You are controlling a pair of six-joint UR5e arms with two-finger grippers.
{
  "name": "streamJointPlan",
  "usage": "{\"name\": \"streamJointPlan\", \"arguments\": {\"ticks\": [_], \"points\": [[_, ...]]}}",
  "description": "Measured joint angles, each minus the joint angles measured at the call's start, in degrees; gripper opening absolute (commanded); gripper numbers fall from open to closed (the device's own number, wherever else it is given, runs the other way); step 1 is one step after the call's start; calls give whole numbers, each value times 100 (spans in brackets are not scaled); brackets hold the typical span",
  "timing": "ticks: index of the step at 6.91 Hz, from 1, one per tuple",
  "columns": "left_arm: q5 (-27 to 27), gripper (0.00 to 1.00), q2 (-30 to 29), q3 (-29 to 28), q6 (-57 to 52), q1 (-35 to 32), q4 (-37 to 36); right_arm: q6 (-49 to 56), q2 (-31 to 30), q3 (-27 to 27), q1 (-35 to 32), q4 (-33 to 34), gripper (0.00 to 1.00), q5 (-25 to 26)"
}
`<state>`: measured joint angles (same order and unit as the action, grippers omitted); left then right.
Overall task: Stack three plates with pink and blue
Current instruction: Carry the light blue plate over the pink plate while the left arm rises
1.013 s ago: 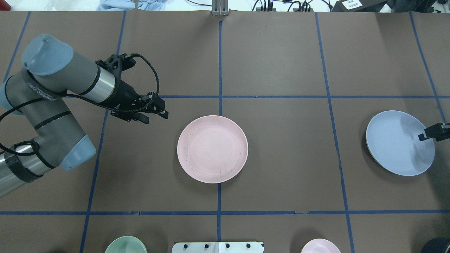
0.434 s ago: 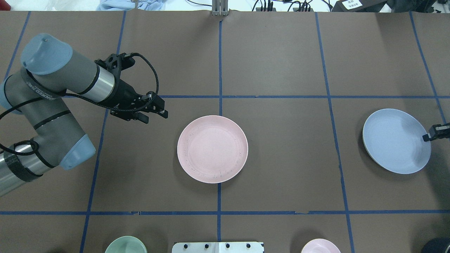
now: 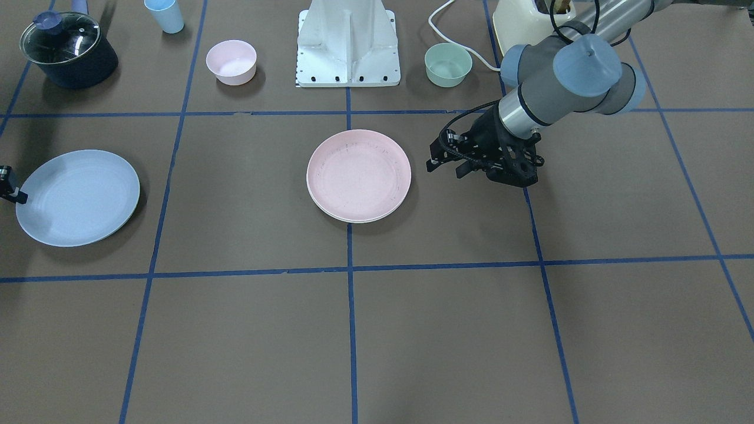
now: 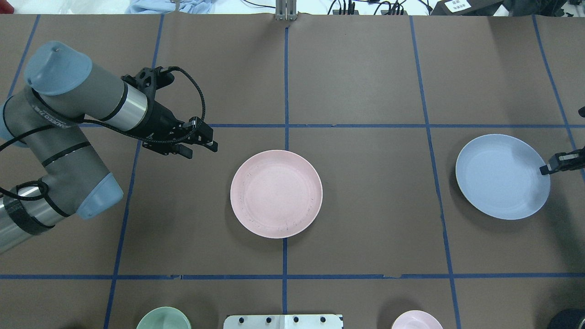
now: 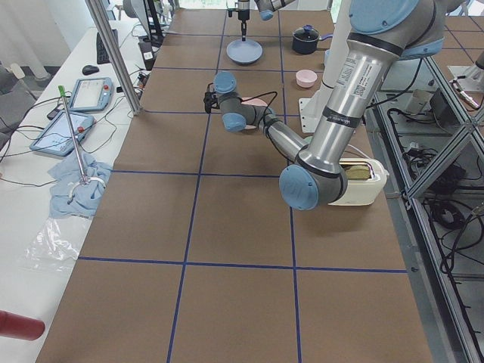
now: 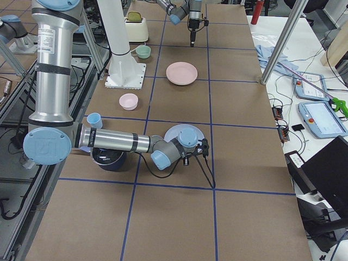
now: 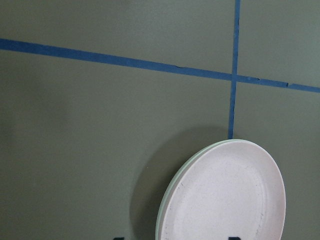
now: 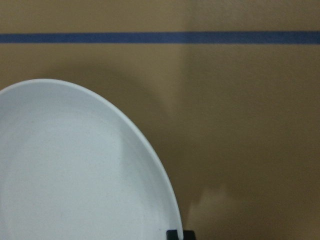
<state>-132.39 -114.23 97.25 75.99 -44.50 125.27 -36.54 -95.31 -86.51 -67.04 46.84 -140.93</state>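
Next, my right gripper lets go of the light blue plate on top of the pale pink plate (image 3: 360, 174) at the middle of the table.
The pale pink plate (image 4: 276, 193) lies at the table's middle on top of the cream-white plate, whose rim shows just under it in the front view (image 3: 330, 211) and the left wrist view (image 7: 167, 200). My right gripper (image 4: 546, 170) is shut on the right rim of the light blue plate (image 4: 502, 176) and holds it a little above the table, far to the right of the stack. The blue plate also shows in the right wrist view (image 8: 75, 170). My left gripper (image 4: 202, 150) is open and empty, just left of the pink plate and apart from it.
Along the robot's side stand a mint-green bowl (image 3: 448, 65), a small pink bowl (image 3: 231, 61), a light blue cup (image 3: 164, 15), a dark pot with a glass lid (image 3: 68, 50), a toaster (image 3: 524, 23) and the white robot base (image 3: 349, 47).
My right gripper has carried the blue plate leftward, toward the table's middle. My left arm has barely shifted; its gripper stays open.
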Motion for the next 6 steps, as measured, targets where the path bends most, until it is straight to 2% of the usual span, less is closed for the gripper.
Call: {"name": "streamJointPlan", "arguments": {"ticks": [2,3,5,6], "points": [[-18,75,256,67,-275,-210,10,-1387,498,-512,139,-11,0,-116],[-25,75,444,127,-535,-314,8,-2140,871,-642,413,-7,0,-71],[-32,74,639,152,-922,-443,4,-3896,1794,-770,1354,18,0,417],[-31,74,675,121,-1124,-507,-2,-4622,2112,-926,1970,54,0,926]]}}
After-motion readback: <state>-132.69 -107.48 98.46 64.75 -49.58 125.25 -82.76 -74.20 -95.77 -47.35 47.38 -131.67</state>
